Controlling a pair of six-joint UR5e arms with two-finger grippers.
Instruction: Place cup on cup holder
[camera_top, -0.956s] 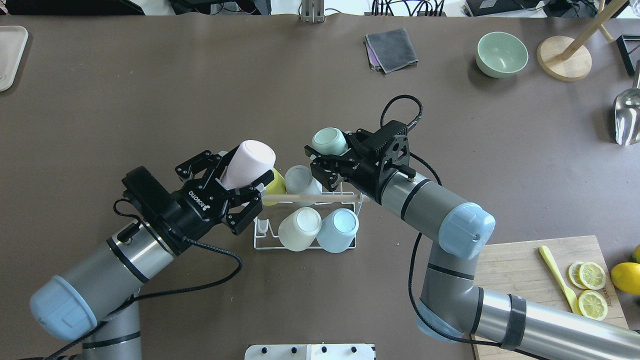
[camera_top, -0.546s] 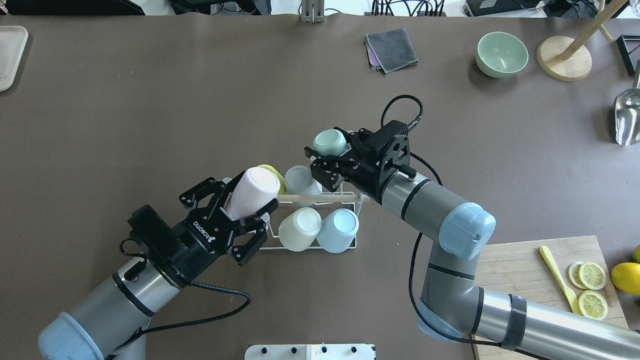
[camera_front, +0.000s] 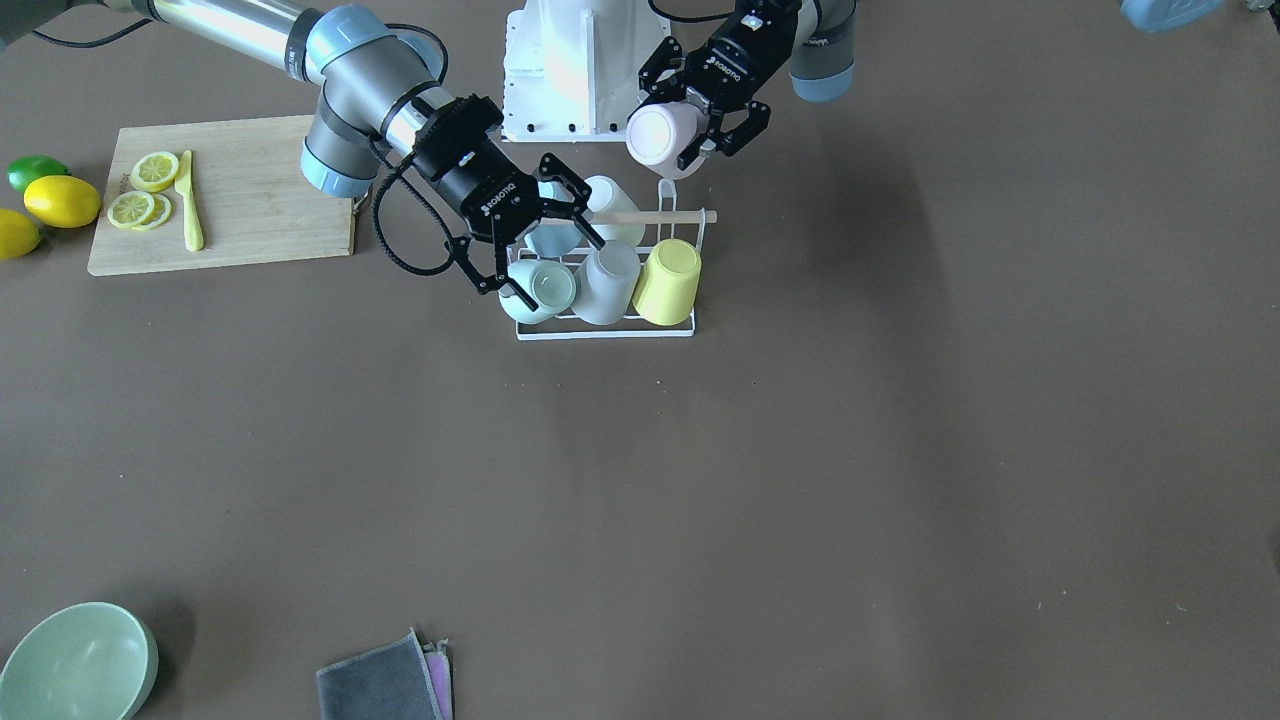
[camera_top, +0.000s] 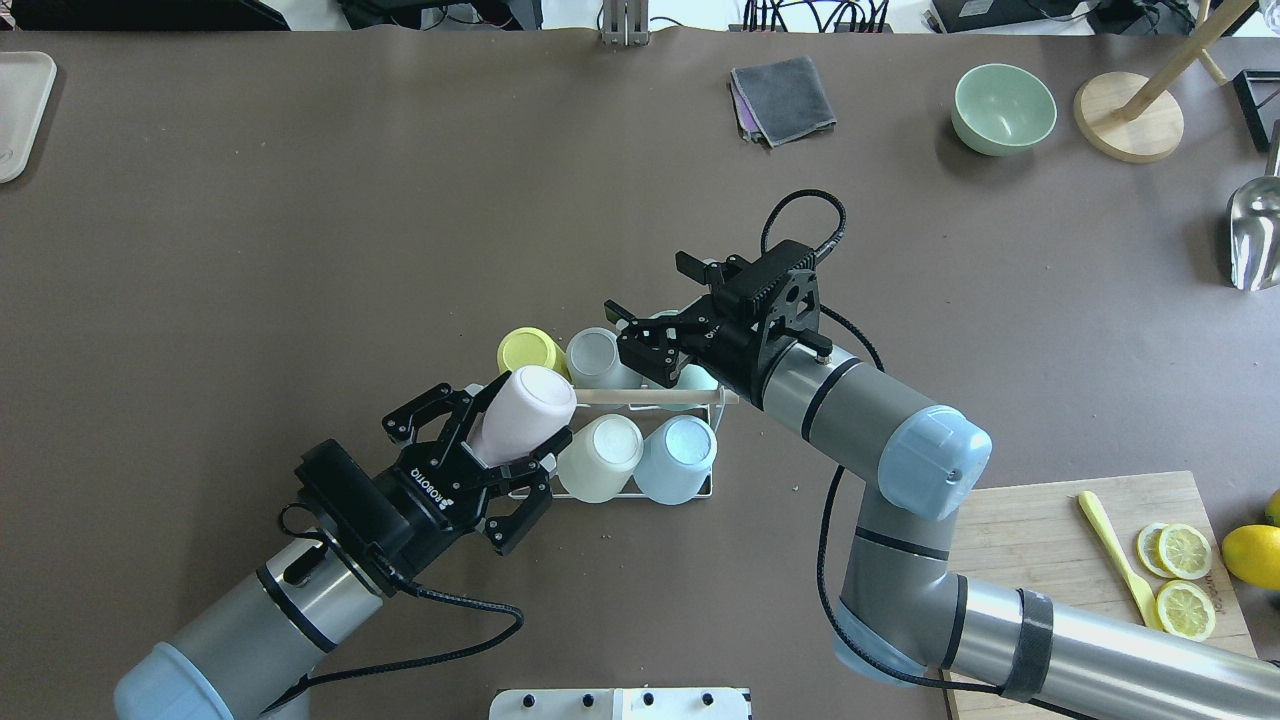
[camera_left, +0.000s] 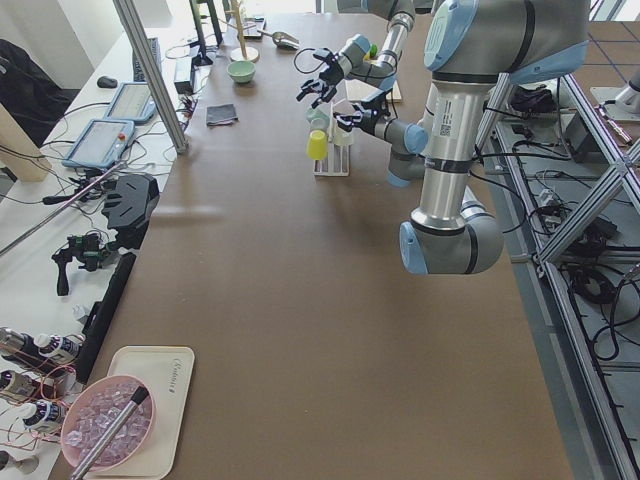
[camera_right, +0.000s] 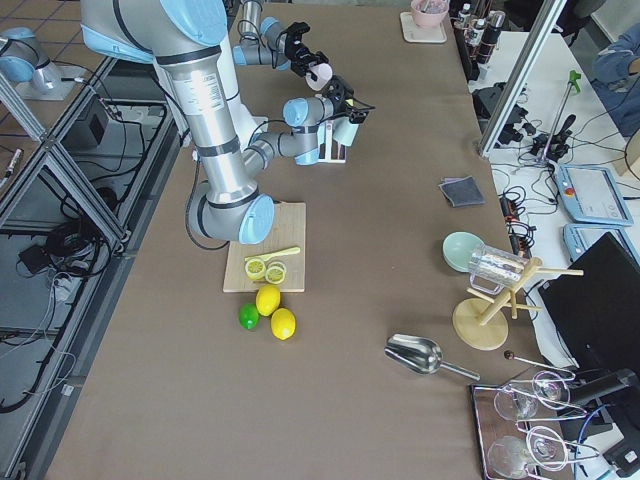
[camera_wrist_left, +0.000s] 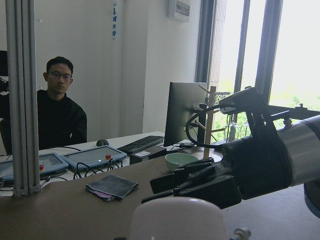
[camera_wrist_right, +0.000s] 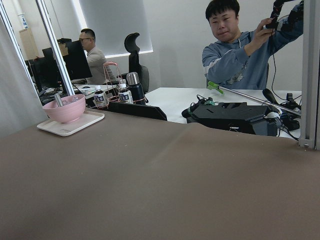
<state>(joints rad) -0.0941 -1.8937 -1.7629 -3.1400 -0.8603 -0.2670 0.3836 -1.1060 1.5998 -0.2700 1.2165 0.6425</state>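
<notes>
Next, I let go of the pink cup with my left gripper next to the cream cup, across the wooden rod from the yellow cup (camera_front: 672, 205). The pink cup is tilted over the holder's near corner.
The white wire cup holder (camera_top: 632, 496) with its wooden rod handle (camera_top: 640, 397) stands mid-table and also shows in the front view (camera_front: 600, 335). It bears a yellow cup (camera_top: 530, 350), a grey cup (camera_top: 595, 357), a cream cup (camera_top: 600, 455) and a light blue cup (camera_top: 678, 458). My left gripper (camera_top: 515, 425) is shut on a pink cup (camera_top: 525, 410), tilted over the holder's near left corner. My right gripper (camera_top: 648, 285) is open and empty. A mint cup (camera_front: 540, 288) sits on the holder just below its spread fingers.
A cutting board (camera_top: 1040, 530) with lemon slices and a yellow knife lies near right, with a lemon (camera_top: 1250, 555) beside it. A green bowl (camera_top: 1003, 108), a grey cloth (camera_top: 783, 98), a wooden stand (camera_top: 1128, 118) and a metal scoop (camera_top: 1255, 235) lie at the far right.
My left arm has carried the pink cup from the holder's far left corner back to its near left corner. My right gripper has opened and the mint cup has dropped onto the holder.
</notes>
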